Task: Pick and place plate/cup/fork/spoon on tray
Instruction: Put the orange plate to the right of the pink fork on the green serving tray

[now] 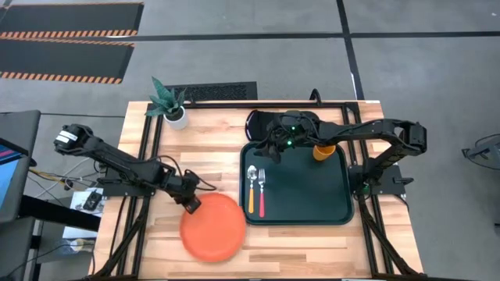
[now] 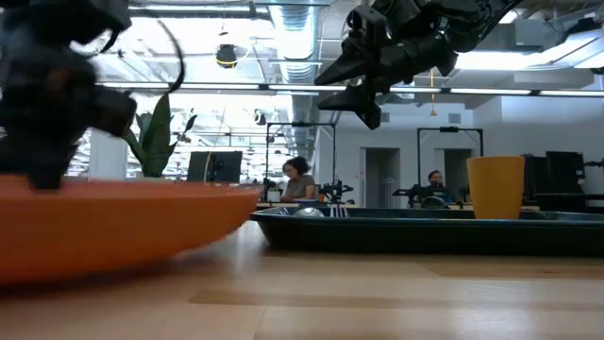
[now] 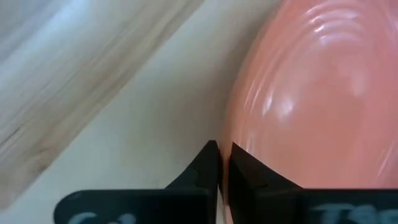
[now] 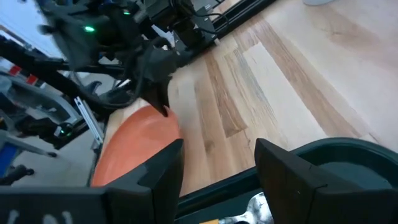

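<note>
Next, I let go of the plate with my left gripper above the tray's rim beside the spoon (image 1: 237, 167), leaving it in my right gripper.
The orange-red plate (image 1: 215, 228) is held just above the wooden table, left of the dark tray (image 1: 337, 204). My left gripper (image 1: 190, 204) is shut on the plate's far-left rim. On the tray, the spoon (image 1: 251, 191) and the fork (image 1: 262, 193) lie side by side at the left. The orange cup (image 1: 323, 151) stands upright at the tray's far right. My right gripper (image 1: 267, 150) is open and empty, above the tray's far-left corner. In its wrist view (image 4: 217, 168) the plate (image 4: 134, 146) and the left arm show beyond it. My left gripper pinches the plate's rim (image 3: 225, 134) between its two fingers (image 3: 208, 163), one on the outer side and one on the plate's upper face. The fingers come slanting down from the table's left. In the low view the plate's right edge (image 2: 247, 212) stands off the table.
A white pot with a green plant (image 1: 176, 115) stands at the table's far left. A dark mitt (image 1: 262, 122) lies just beyond the tray's far-left corner. Bare wood lies between the plate and the tray's left rim (image 1: 243, 187). People sit in the room behind (image 2: 298, 179).
</note>
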### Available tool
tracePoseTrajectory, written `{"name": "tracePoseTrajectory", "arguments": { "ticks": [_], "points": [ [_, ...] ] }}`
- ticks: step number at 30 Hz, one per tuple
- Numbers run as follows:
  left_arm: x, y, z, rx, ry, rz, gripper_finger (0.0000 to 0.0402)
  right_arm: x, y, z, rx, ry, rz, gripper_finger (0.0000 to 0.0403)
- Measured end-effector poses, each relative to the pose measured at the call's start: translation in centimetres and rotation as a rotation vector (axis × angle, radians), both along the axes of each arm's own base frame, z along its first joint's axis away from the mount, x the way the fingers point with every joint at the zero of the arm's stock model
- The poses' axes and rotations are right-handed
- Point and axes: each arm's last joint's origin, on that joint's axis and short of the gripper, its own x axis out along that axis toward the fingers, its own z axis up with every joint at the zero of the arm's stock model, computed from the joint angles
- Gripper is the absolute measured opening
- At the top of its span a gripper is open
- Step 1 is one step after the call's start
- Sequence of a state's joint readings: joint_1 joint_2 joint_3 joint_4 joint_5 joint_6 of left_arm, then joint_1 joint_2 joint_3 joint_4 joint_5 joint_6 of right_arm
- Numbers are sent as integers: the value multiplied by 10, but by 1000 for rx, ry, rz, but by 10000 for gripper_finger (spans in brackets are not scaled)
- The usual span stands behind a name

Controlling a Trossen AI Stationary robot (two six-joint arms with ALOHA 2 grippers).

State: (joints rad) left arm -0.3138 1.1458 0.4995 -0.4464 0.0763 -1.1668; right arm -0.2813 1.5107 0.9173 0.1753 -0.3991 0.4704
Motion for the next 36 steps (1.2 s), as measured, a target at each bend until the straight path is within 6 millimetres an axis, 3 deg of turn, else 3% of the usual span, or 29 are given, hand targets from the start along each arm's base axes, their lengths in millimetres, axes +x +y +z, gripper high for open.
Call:
{"name": "tracePoseTrajectory", "arguments": {
  "ticks": [9,15,25,36],
  "points": [
    [16,-5,59,34,-9,61,0,0,0,0,11,3,-4,221],
    [23,11,89,257,-77,289,0,2,4,1,44,-8,-10,221],
    [30,37,94,395,-132,437,0,4,8,4,38,-24,-64,221],
    [34,39,96,410,-168,415,0,2,-4,3,-10,-15,-166,221]
  ]
}}
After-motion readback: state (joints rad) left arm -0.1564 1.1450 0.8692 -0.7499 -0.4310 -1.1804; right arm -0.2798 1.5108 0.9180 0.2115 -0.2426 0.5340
